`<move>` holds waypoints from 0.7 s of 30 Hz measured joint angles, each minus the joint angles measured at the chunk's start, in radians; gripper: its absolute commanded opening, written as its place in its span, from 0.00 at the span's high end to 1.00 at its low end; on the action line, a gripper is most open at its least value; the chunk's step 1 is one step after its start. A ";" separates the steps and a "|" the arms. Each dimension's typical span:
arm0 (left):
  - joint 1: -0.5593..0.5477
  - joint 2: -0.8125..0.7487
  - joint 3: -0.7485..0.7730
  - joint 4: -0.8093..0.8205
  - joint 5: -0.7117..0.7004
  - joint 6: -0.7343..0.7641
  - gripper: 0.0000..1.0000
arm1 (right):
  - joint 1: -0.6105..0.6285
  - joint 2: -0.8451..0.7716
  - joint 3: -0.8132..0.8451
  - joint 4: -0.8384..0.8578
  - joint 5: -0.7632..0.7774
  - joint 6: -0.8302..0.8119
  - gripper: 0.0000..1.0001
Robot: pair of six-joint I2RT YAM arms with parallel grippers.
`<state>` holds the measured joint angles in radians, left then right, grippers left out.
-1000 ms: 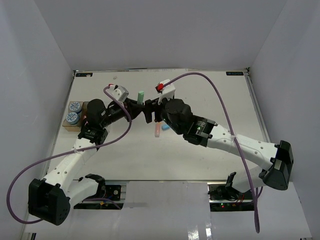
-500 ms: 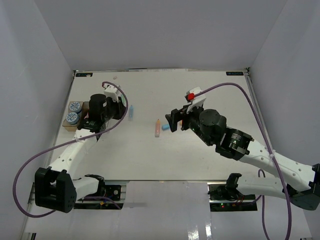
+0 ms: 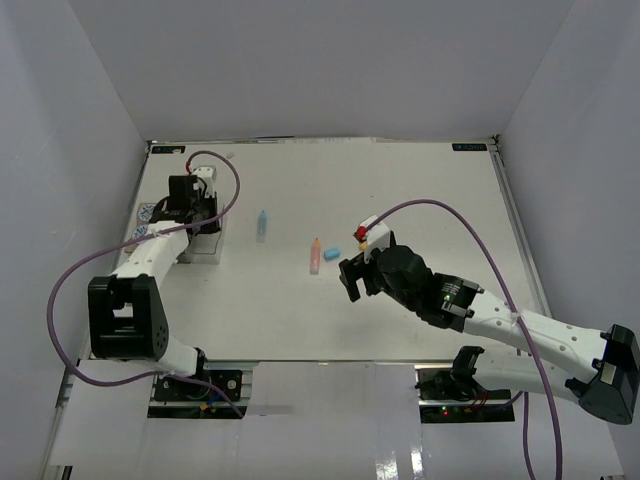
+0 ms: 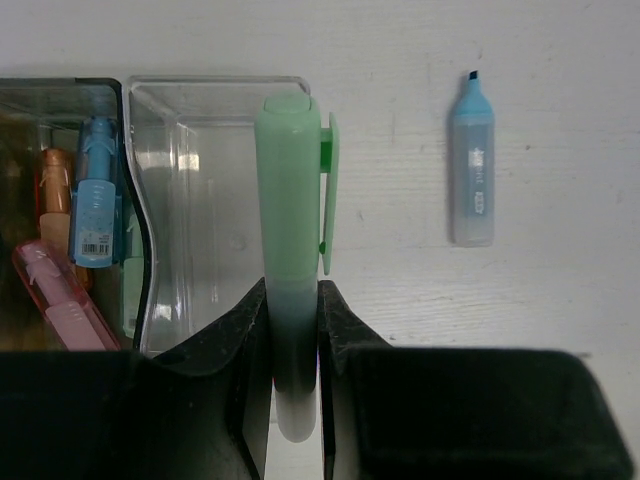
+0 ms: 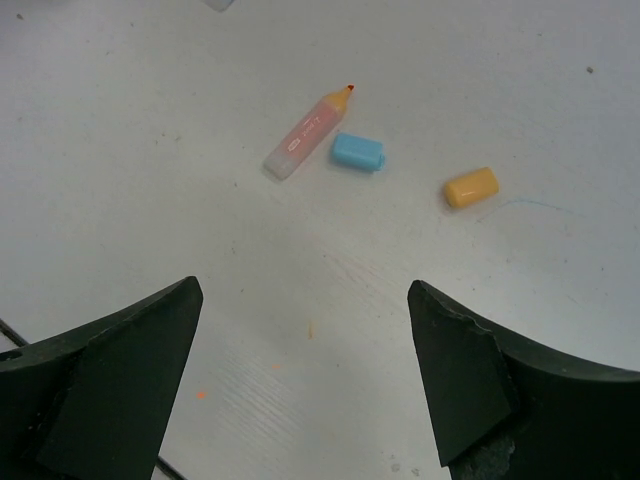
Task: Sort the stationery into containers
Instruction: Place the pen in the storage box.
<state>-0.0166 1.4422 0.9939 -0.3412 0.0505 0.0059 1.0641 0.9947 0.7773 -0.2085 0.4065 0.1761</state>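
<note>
The pink highlighter beside the blue cap is next for my right gripper, which should go there and close on its blunt end [image 3: 314, 269] [image 5: 284, 162], opposite its orange tip.
My left gripper [image 4: 292, 290] is shut on a mint-green capped highlighter [image 4: 290, 190], which hangs over the right wall of a clear container [image 4: 215, 88]. The neighbouring container [image 4: 60, 90] holds blue, orange and pink pens. In the top view the left gripper [image 3: 190, 205] is at the table's left, beside two blue-and-white rolls [image 3: 146, 222]. My right gripper [image 5: 305, 290] is open and empty above bare table. Ahead of it lie an uncapped pink highlighter [image 5: 308, 133], a blue cap [image 5: 358, 151] and an orange cap [image 5: 471, 187]. An uncapped blue highlighter [image 4: 472, 165] lies right of the containers.
The containers [image 3: 205, 245] stand in a row along the left edge of the white table. In the top view the blue highlighter [image 3: 262, 224], pink highlighter [image 3: 315, 256] and blue cap [image 3: 332, 253] lie mid-table, left of the right gripper [image 3: 352, 278]. Grey walls enclose the table.
Both grippers met at mid-table a second ago. The left has carried the green highlighter left to the containers. The right has drawn back toward the near side and opened wide.
</note>
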 measured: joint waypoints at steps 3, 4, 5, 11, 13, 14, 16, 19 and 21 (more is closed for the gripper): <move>0.017 0.064 0.006 -0.011 -0.010 0.016 0.74 | -0.003 -0.011 -0.027 0.002 -0.014 0.000 0.10; 0.027 0.081 0.006 -0.019 -0.013 0.021 0.72 | -0.004 -0.012 -0.032 0.003 -0.017 0.000 0.10; 0.039 0.096 0.006 -0.026 -0.016 0.024 0.65 | -0.005 -0.013 -0.037 0.005 -0.018 0.000 0.10; 0.063 0.123 0.022 -0.045 -0.024 0.032 0.45 | -0.019 -0.013 -0.041 0.009 -0.018 0.000 0.10; 0.063 0.123 0.027 -0.043 -0.023 0.031 0.39 | -0.024 -0.013 -0.041 0.010 -0.018 0.000 0.10; 0.063 0.122 0.030 -0.043 -0.020 0.028 0.37 | -0.028 -0.011 -0.041 0.010 -0.018 0.001 0.10; 0.063 0.118 0.030 -0.044 -0.011 0.022 0.32 | -0.036 -0.002 -0.041 0.014 -0.018 0.005 0.10; 0.063 0.097 0.030 -0.050 0.007 -0.006 0.23 | -0.056 0.031 -0.041 0.024 -0.019 0.023 0.10; 0.063 0.062 0.030 -0.051 0.027 -0.034 0.20 | -0.076 0.063 -0.041 0.026 -0.023 0.037 0.09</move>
<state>0.0463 1.5043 1.0241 -0.3923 0.0776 -0.0284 0.9886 1.0573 0.7364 -0.1829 0.3840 0.2131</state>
